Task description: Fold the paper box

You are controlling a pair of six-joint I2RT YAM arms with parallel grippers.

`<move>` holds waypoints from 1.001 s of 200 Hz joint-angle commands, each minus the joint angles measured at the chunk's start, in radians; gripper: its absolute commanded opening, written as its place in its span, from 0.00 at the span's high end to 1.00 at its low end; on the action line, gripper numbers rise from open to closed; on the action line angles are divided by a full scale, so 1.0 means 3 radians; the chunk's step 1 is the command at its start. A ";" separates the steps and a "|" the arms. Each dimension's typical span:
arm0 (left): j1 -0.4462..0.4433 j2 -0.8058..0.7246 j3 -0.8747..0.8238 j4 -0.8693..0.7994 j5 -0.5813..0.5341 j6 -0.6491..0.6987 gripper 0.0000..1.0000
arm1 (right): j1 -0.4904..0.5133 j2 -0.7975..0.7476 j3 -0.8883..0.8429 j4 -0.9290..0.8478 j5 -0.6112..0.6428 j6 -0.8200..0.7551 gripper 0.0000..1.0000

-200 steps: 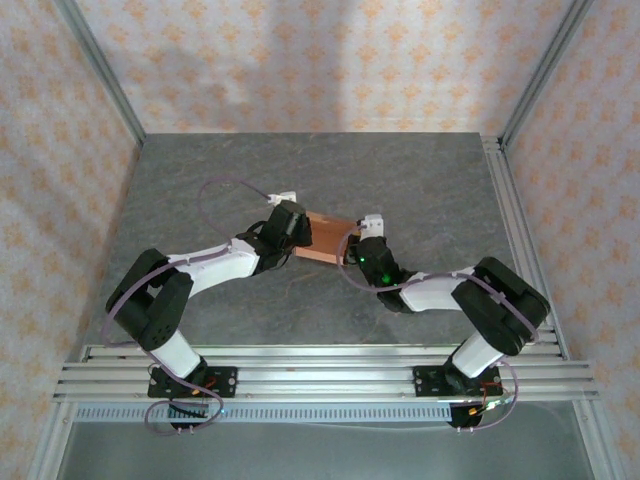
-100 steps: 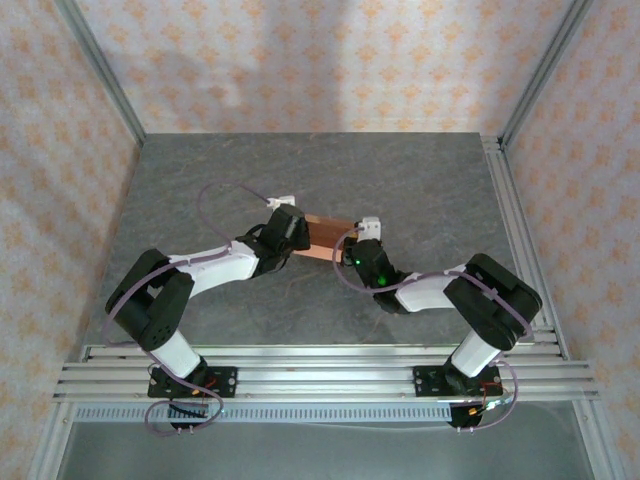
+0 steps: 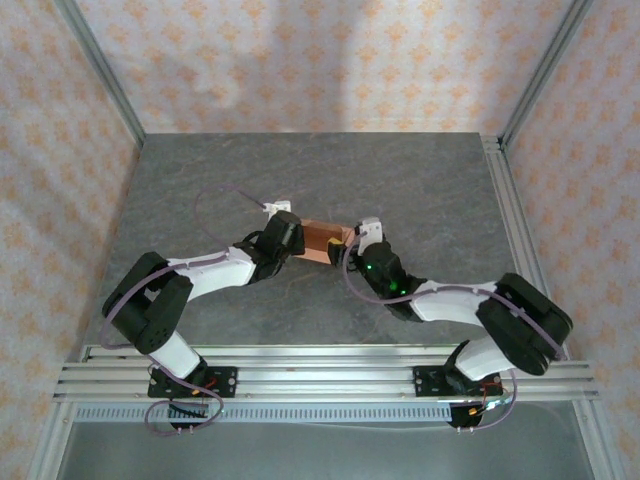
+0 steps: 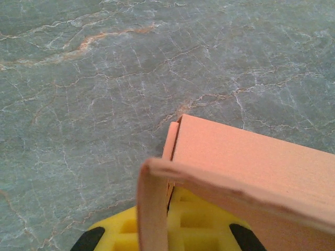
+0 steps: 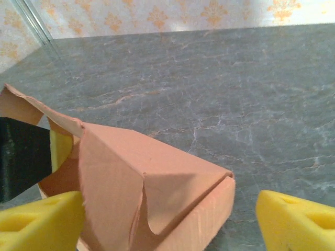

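My left gripper grips the upright flap, one finger inside the box; it should open, back out and take the box's side edge (image 4: 170,142).
The paper box (image 3: 325,239) is a small salmon-orange card box lying on the grey table between my two grippers. My left gripper (image 3: 284,236) is at its left end. In the left wrist view an upright flap of the paper box (image 4: 153,209) runs into the middle of the closed yellow pads (image 4: 204,219), so the left gripper (image 4: 167,230) is shut on that flap. My right gripper (image 3: 358,243) is at the box's right end. Its yellow fingertips (image 5: 42,219) stand wide apart, one on each side of the box's corner (image 5: 157,183), so the right gripper (image 5: 170,222) is open.
The grey marbled table (image 3: 420,190) stretches free behind and to both sides of the box. Patterned walls (image 3: 320,60) and aluminium frame rails (image 3: 515,220) close the workspace in. The arm bases sit on the rail (image 3: 320,375) at the near edge.
My right gripper has opened from shut and let go of the box's right end, and it has risen slightly. The left gripper has stayed shut and shifted slightly.
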 commanded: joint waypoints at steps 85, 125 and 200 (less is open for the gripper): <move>-0.0094 -0.0226 -0.0109 -0.0295 -0.0003 0.0138 0.93 | -0.0237 -0.0299 0.0932 -0.1463 0.0011 0.0474 0.12; -0.0110 -0.0247 -0.0163 -0.0263 -0.0005 0.0129 0.88 | -0.0407 0.0153 0.1386 -0.1811 -0.0141 0.0677 0.13; -0.0227 -0.0419 -0.0230 -0.0383 -0.0203 0.0184 0.78 | -0.0471 0.0643 0.1503 -0.2072 -0.0386 0.0868 0.12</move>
